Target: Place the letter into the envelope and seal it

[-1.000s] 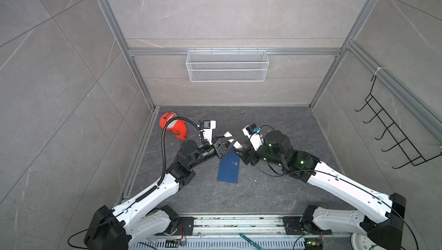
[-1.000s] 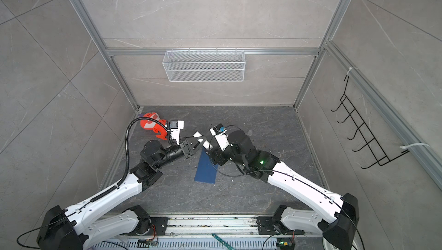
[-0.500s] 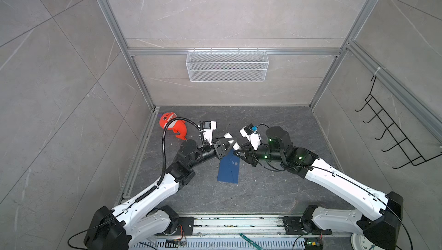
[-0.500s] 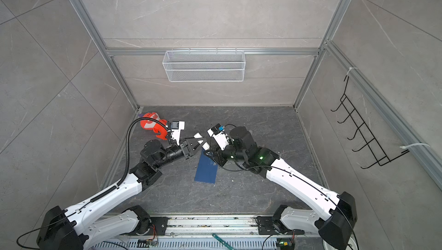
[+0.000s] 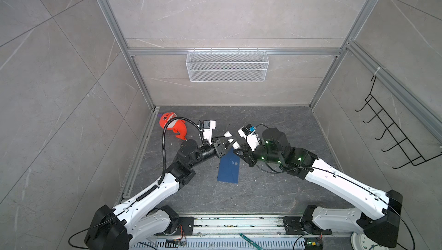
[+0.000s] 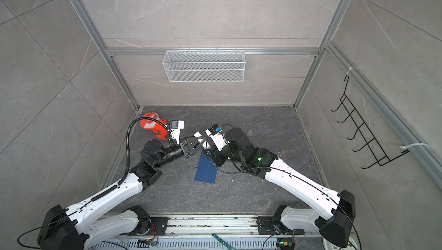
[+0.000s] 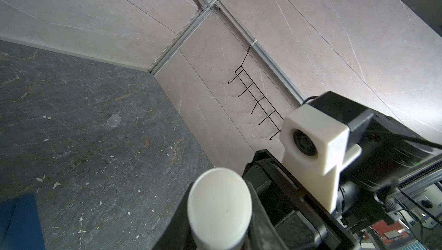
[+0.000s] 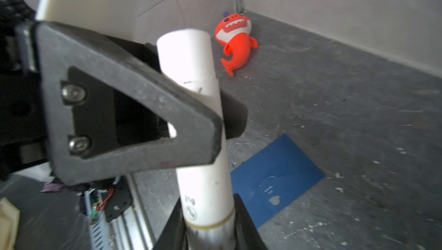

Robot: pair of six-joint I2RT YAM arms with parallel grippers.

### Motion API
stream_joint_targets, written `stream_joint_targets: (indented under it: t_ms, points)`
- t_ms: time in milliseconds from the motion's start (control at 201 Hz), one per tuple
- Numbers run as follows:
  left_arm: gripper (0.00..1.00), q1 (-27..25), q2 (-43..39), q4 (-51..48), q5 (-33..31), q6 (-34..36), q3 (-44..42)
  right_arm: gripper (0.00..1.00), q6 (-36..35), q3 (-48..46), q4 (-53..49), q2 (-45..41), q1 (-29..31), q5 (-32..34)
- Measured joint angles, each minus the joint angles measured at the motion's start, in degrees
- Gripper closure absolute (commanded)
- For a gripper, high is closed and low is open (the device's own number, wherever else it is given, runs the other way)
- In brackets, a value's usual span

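Note:
My right gripper's wrist is still at the start of its turn on the glue stick's base. It should stay closed and twist that end (image 5: 236,145) of the glue stick next, while my left gripper holds the glue stick steady.
The navy envelope (image 5: 229,168) (image 6: 205,168) lies flat on the dark floor between the arms, and shows in the wrist views too (image 7: 19,220) (image 8: 279,179). The letter is out of view. Above the envelope's far end both grippers hold one white glue stick (image 5: 228,133) (image 6: 198,134). My left gripper (image 5: 226,141) (image 7: 218,215) is shut on the glue stick (image 7: 219,203) near one end. My right gripper (image 5: 239,148) (image 8: 208,222) is shut on the other end of the glue stick (image 8: 191,64), with the left gripper's finger crossing in front.
An orange shark toy (image 5: 173,126) (image 8: 235,43) lies at the back left corner. A small clear cap (image 7: 114,120) (image 6: 250,132) stands on the floor behind the right arm. A wire basket (image 5: 227,65) hangs on the back wall, a black hook rack (image 5: 394,138) on the right wall.
My right gripper, open a second ago, has closed on the glue stick that the left gripper holds. The right arm shifted slightly. The left arm and the envelope have not moved.

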Motion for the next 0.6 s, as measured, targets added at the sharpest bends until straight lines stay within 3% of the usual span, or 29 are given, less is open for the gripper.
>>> stream_joint_targets:
  t_ms: [269,364,423,513,598]
  points:
    - [1.0,1.1,0.9,0.7,-3.1,0.3,0.0,1.0,-11.3,5.8,0.2,11.4,16.4,49.4]
    - [1.0,1.5,1.5,0.7,-4.6,0.6,0.0,1.0,-16.6,6.4,3.8,16.3,18.4,61.7]
    - [1.0,1.6,1.7,0.7,-4.9,0.5,0.0,1.0,-17.6,6.5,5.3,17.9,18.8,65.7]
    - [1.0,1.6,1.8,1.2,-4.9,0.5,0.0,0.79,-17.4,6.4,5.4,17.6,18.9,65.5]
    - [1.0,1.4,1.8,1.1,-4.0,0.5,0.0,0.56,-14.9,4.3,5.0,13.9,17.8,58.6]
